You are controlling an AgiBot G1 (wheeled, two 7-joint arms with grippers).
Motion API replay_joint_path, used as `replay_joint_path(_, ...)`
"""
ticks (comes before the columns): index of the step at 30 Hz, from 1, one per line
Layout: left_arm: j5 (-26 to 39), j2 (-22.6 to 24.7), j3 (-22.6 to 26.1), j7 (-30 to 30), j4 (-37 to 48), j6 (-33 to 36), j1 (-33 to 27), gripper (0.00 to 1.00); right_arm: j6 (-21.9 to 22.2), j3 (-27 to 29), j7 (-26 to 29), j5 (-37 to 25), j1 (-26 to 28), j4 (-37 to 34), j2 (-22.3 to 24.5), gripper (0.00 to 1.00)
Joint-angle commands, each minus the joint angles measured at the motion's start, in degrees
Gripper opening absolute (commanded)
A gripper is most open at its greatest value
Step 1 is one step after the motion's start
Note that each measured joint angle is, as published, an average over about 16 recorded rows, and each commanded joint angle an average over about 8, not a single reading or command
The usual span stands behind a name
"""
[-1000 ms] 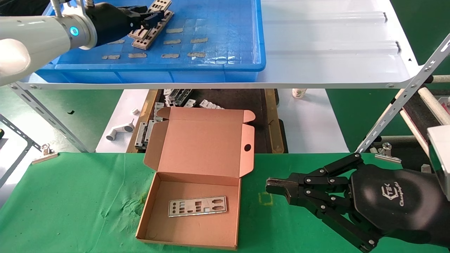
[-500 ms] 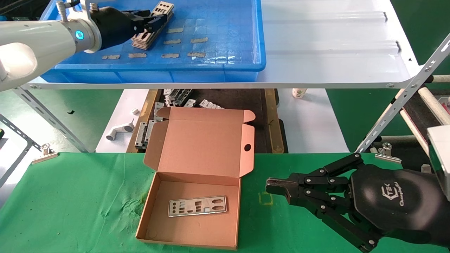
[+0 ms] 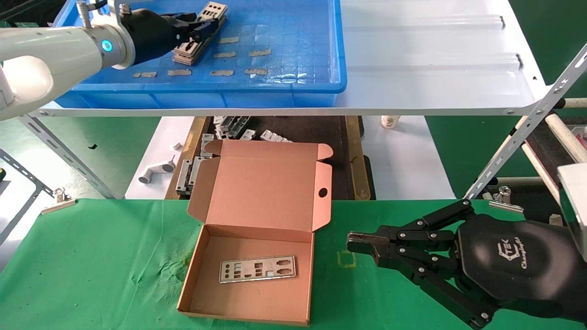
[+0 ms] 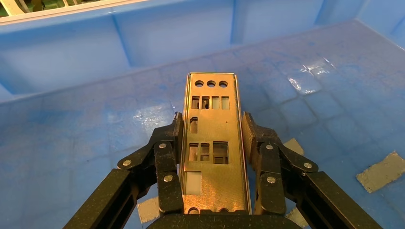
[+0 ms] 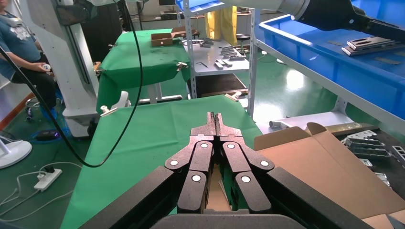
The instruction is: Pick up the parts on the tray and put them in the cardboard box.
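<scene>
My left gripper holds several plates above the stack; I will lower them, open, then take just the top plate (image 3: 215,10) for the cardboard box.
The blue tray (image 3: 275,87) stands on the white shelf at the back left. My left gripper (image 3: 202,26) is inside it, shut on one silver punched plate (image 3: 212,10) by its long edges. It holds the plate just above a small stack of plates (image 3: 187,51). In the left wrist view the held plate (image 4: 210,143) runs out between the fingers (image 4: 168,157) over the tray floor (image 4: 71,143). The open cardboard box (image 3: 257,298) lies on the green table with one plate (image 3: 257,268) in it. My right gripper (image 3: 362,243) is shut and empty, to the right of the box.
Tan tape strips (image 3: 222,72) lie on the tray floor. The white shelf (image 3: 435,59) extends to the right, with a slanted strut (image 3: 527,123). Grey brackets (image 3: 229,128) lie on a lower level behind the box lid. A metal clip (image 3: 57,197) sits at the table's left edge.
My left gripper has moved right and a little to the front in the tray, bringing one plate over the stack, in line with it. In the last half second it has barely moved. The right arm has not moved.
</scene>
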Motion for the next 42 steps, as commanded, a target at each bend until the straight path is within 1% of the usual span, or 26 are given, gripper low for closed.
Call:
replay_joint_path(1,0.03,0.01,0.02,-0.07,0.00,0.10,-0.01,1.00,0.00,0.00,0.00,0.00,0.00,0.00,0.00,0.00)
replay_joint_path(13,0.33,-0.17,0.24,-0.45,0.01,0.13,-0.14,1.00,0.00,0.00,0.00,0.00,0.00,0.00,0.00,0.00)
replay_joint_path(14,0.34,-0.17,0.24,-0.48,0.01,0.13,-0.14,0.98,0.00,0.00,0.00,0.00,0.00,0.00,0.00,0.00)
replay_joint_path(15,0.34,-0.17,0.24,-0.52,0.00,0.13,-0.14,0.93,0.00,-0.01,0.00,0.00,0.00,0.00,0.00,0.00)
replay_joint_path(16,0.34,-0.17,0.24,-0.57,-0.01,0.14,-0.15,0.84,0.00,-0.01,0.00,0.00,0.00,0.00,0.00,0.00)
replay_joint_path(21,0.24,-0.16,0.17,-0.79,-0.06,0.16,-0.18,0.22,0.00,-0.01,0.00,0.00,0.00,0.00,0.00,0.00)
replay_joint_path(22,0.22,-0.16,0.16,-0.83,-0.07,0.14,-0.18,0.11,0.00,-0.01,0.00,0.00,0.00,0.00,0.00,0.00)
replay_joint_path(23,0.21,-0.16,0.15,-0.86,-0.08,0.12,-0.18,0.05,0.00,-0.01,0.00,0.01,0.00,0.00,0.00,0.00)
replay_joint_path(24,0.20,-0.15,0.14,-0.88,-0.08,0.10,-0.18,0.01,0.00,-0.01,0.00,0.01,0.00,0.00,0.00,0.00)
replay_joint_path(42,0.23,-0.07,0.17,-1.16,-0.10,-0.02,0.16,0.00,0.01,-0.01,-0.01,0.01,0.00,0.00,0.01,0.00)
